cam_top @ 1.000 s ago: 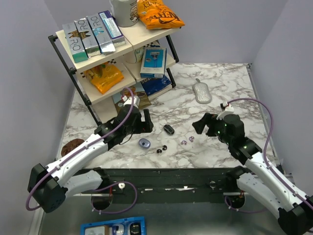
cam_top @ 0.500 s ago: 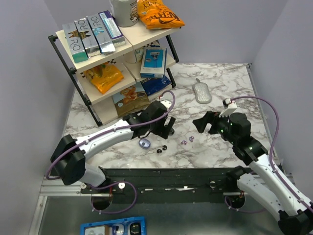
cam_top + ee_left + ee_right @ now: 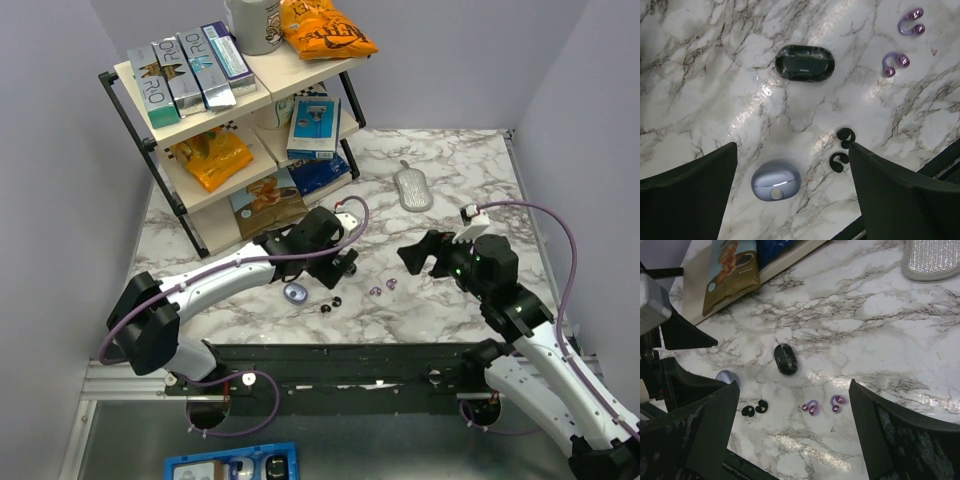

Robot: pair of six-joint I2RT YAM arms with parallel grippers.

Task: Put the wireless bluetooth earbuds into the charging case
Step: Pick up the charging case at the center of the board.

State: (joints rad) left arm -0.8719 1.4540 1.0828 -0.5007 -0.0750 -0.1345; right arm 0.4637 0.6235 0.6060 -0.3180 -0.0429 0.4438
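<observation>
I will bring my left gripper just beyond the lavender charging case and close it on the rounded ends (image 3: 350, 270) (image 3: 805, 63) of the glossy black oval object.
The lavender charging case (image 3: 775, 179) lies shut on the marble, between my left gripper's open fingers in the left wrist view. It also shows in the top view (image 3: 295, 292). Two black earbuds (image 3: 841, 149) lie just right of it, near the right finger (image 3: 900, 195). Two purple earbuds (image 3: 896, 62) lie farther right, and also show in the top view (image 3: 383, 288). My left gripper (image 3: 340, 264) hovers open and empty above the case area. My right gripper (image 3: 416, 256) is open and empty, above and right of the purple earbuds (image 3: 824, 405). The black earbuds (image 3: 754, 409) lie left of them.
A glossy black oval object (image 3: 804, 63) lies just beyond the case and also shows in the right wrist view (image 3: 785, 359). A silver mesh pouch (image 3: 413, 188) lies at the back. A shelf rack (image 3: 240, 110) with boxes and snack bags stands back left. The table's front edge (image 3: 340, 345) is close.
My left arm has swung right, from left of the case to over the black oval object and case. The right gripper has drifted slightly right.
</observation>
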